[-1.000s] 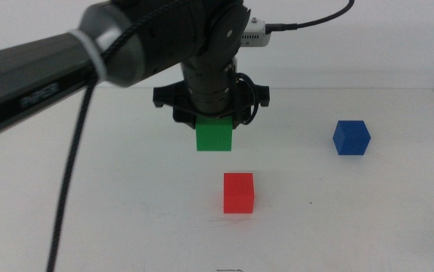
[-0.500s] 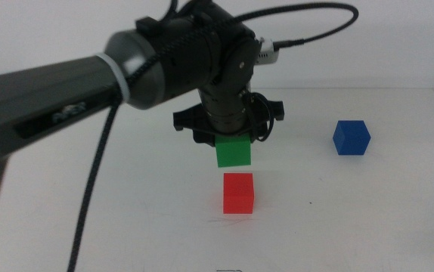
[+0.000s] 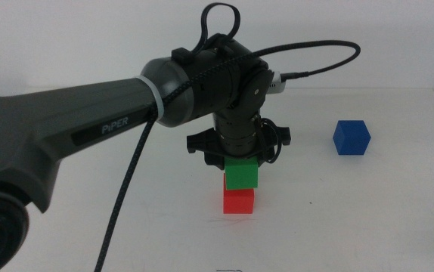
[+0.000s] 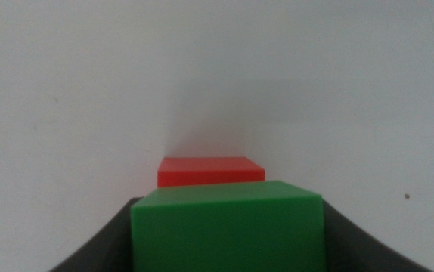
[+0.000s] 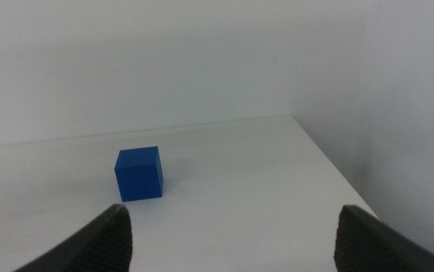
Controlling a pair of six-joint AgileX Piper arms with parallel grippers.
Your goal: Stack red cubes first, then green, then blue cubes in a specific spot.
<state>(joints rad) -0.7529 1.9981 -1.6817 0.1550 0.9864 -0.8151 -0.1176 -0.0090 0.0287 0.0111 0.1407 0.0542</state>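
Note:
The robot's left gripper will release the green cube squarely on top of the red cube [image 3: 239,175] [image 4: 215,211].
The red cube [image 3: 238,202] stands on the white table near the middle front. Directly on top of it or just above it sits the green cube [image 3: 241,174], held between the jaws of my left gripper [image 3: 240,160], which comes down from above. In the left wrist view the green cube [image 4: 228,230] fills the space between the jaws, with the red cube [image 4: 209,171] showing beyond it. The blue cube [image 3: 351,137] rests alone at the right; the right wrist view shows the blue cube [image 5: 138,174] ahead of my open right gripper [image 5: 232,238].
The left arm's dark body and its black cable [image 3: 126,204] stretch across the left half of the table. The table's far edge [image 3: 398,89] meets a white wall. Bare white tabletop lies between the stack and the blue cube.
My left gripper has carried the green cube rightward and down, from behind the red cube to right over it. The red and blue cubes have not moved.

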